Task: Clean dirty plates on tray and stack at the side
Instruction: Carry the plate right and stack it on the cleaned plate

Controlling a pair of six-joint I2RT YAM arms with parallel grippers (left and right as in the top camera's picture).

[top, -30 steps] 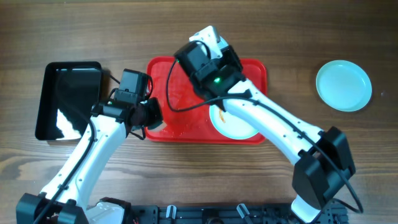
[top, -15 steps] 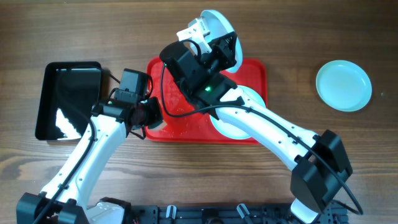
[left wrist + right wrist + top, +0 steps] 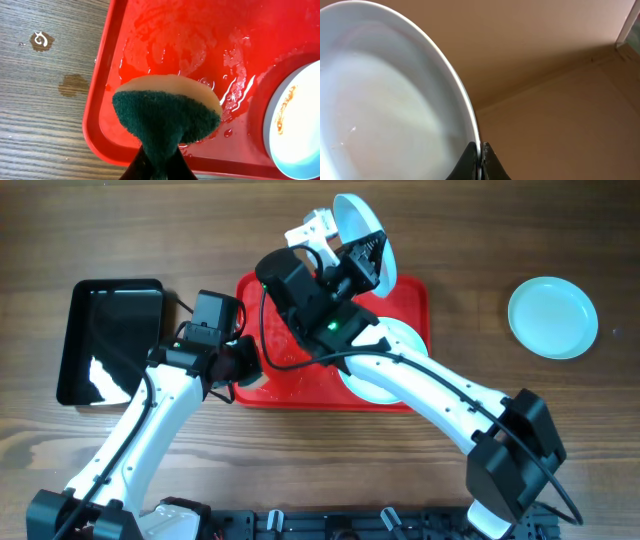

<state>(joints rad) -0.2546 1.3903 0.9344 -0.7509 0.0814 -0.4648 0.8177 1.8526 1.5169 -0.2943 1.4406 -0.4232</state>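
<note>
Next, my right gripper releases the clean plate, held high above the red tray, atop the lone plate [image 3: 552, 318] on the wooden table.
My right gripper [image 3: 362, 252] is shut on the rim of a pale plate [image 3: 356, 218], held tilted on edge high above the back of the red tray [image 3: 412, 298]. The right wrist view shows the plate [image 3: 385, 95] pinched between the jaws [image 3: 481, 150]. My left gripper [image 3: 243, 368] is shut on a sponge [image 3: 167, 115] with a green scrub side, over the wet front left part of the tray [image 3: 107, 65]. A second plate [image 3: 385, 383] with orange smears lies on the tray [image 3: 295, 125]. A third plate [image 3: 552, 317] sits on the table at right.
A glossy black tray [image 3: 110, 340] lies at the left of the red tray. Small wet stains [image 3: 41, 40] mark the wooden table beside the red tray. The red tray's floor is wet with water streaks [image 3: 185, 45].
My right gripper has lifted the plate from over the tray and tipped it up on edge toward the back. The left arm has not moved.
</note>
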